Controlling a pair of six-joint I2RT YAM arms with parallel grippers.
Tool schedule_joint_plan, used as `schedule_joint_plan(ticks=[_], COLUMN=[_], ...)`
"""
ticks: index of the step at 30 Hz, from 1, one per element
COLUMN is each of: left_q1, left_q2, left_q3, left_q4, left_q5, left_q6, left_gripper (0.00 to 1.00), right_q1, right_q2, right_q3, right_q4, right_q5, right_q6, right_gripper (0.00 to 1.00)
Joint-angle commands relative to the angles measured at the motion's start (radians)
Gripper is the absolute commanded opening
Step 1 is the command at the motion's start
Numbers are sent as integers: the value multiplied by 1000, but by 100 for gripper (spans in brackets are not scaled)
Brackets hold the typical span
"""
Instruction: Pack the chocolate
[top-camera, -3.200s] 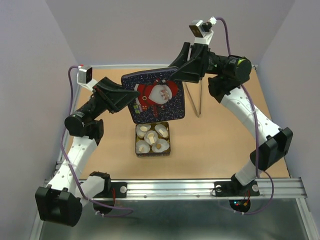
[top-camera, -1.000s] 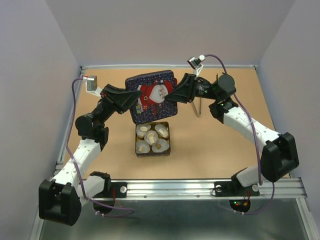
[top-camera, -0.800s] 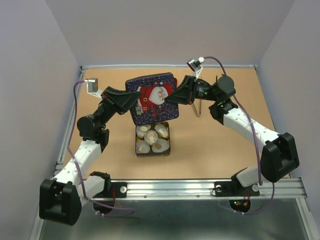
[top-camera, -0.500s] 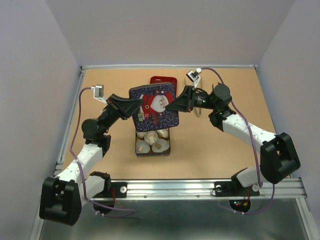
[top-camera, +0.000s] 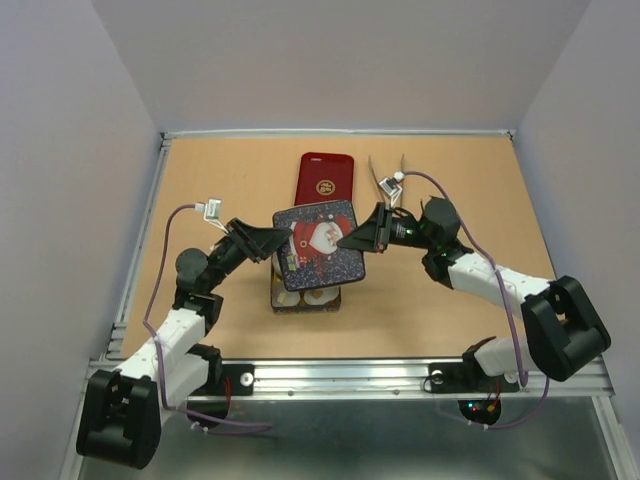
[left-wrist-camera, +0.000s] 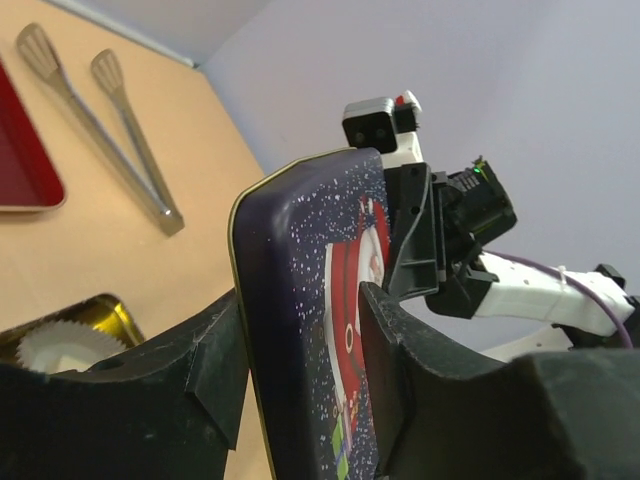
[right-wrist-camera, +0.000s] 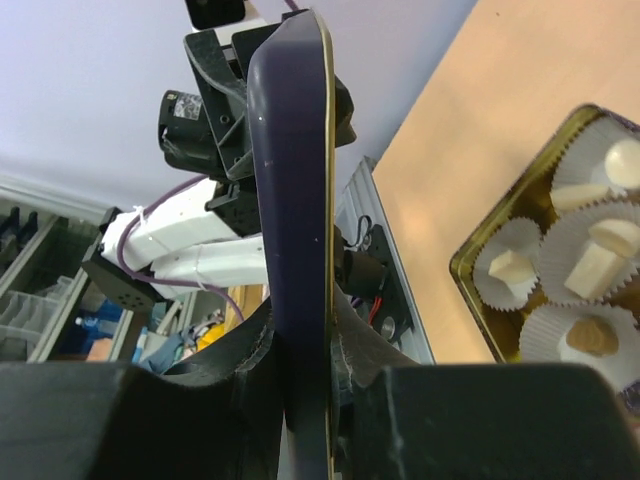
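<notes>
I should release the dark blue Santa lid on the gold tin with my right gripper, over the edge (top-camera: 330, 277) nearest it.
The dark blue Santa lid (top-camera: 320, 245) hangs tilted just above the gold tin (top-camera: 305, 306) and covers most of it. My left gripper (top-camera: 279, 243) is opening at the lid's left edge and my right gripper (top-camera: 350, 241) is shut on its right edge. In the left wrist view the lid (left-wrist-camera: 310, 300) stands between my left gripper's jaws (left-wrist-camera: 300, 345). In the right wrist view the lid (right-wrist-camera: 295, 180) is edge-on in my right gripper (right-wrist-camera: 305, 350). Beside it the tin (right-wrist-camera: 462, 272) holds white paper cups with chocolate pieces, cream (right-wrist-camera: 508, 266) and light brown (right-wrist-camera: 590, 336).
A red rectangular tray (top-camera: 325, 180) lies behind the tin. Metal tweezers (top-camera: 383, 178) lie to its right; they also show in the left wrist view (left-wrist-camera: 110, 130). The table's raised edge runs along the far and left sides.
Both arms have brought the lid down and nearer, from high over the back of the table to just above the tin. The red tray and the tweezers now show.
</notes>
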Motion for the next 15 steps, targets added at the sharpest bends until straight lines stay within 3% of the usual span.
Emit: schedule_joint_plan(ticks=[1,15], left_q1=[-3,-3], left_q2=[-53,-206], left_q3=[-40,-115], left_q4=[-62,-374], left_q5=[-44,-151], left_q6=[68,177], left_gripper=[56,60], right_q1=[3,1], right_q2=[-33,-57], right_q3=[-70,-234], right_q4=[31,45], right_q5=[68,163], right_q6=[37,72], right_gripper=[13,13])
